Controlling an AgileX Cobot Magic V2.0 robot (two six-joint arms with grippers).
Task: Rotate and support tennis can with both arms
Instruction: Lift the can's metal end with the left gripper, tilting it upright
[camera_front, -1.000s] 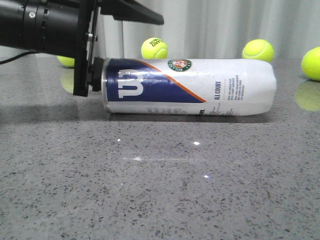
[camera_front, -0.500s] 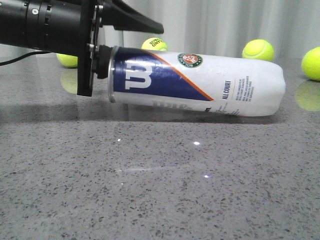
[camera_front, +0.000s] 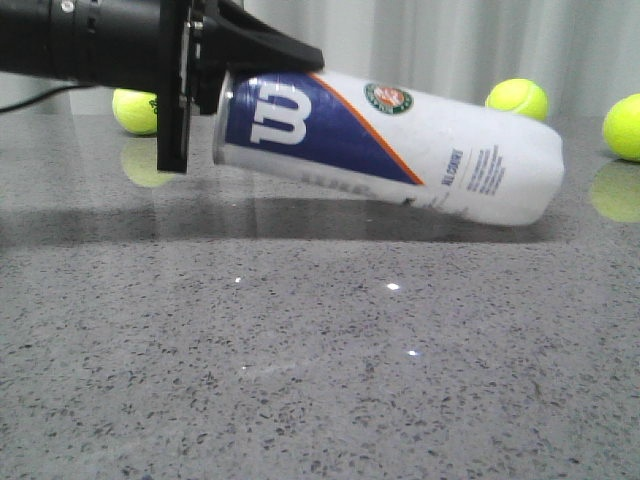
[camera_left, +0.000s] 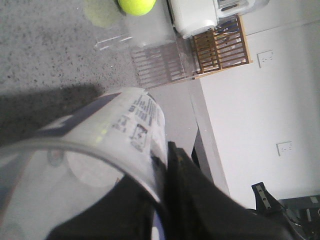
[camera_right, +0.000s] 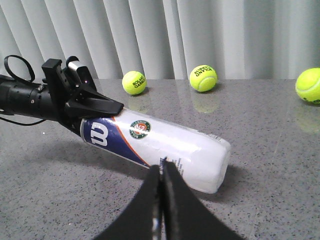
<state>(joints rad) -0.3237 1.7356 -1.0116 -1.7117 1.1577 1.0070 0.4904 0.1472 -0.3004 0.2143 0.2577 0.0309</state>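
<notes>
Next, my left gripper releases the tennis can, upright on the grey table (camera_front: 247, 213) below the can's raised open end.
The tennis can (camera_front: 400, 150) has a white and navy Wilson label, an orange stripe and a round emblem. It is tilted: its open left end is raised and its white right end rests on the table. My left gripper (camera_front: 250, 70) is shut on the can's rim at the raised end, and one finger (camera_front: 275, 48) lies along the top. In the left wrist view the can's wall (camera_left: 115, 130) sits pinched beside a black finger (camera_left: 190, 195). My right gripper (camera_right: 162, 167) is shut and empty, well away from the can (camera_right: 160, 142), not touching it. It is out of the front view.
The grey speckled table (camera_front: 320, 380) carries loose tennis balls behind the can: at back left (camera_front: 135, 108), back right (camera_front: 515, 98) and far right (camera_front: 625, 125). A pleated curtain (camera_right: 200, 35) closes the back. The left arm's body (camera_right: 30, 100) reaches in from the left.
My left gripper has lifted the can's open left end off the table. The can went from lying flat to tilted, its right end still down.
</notes>
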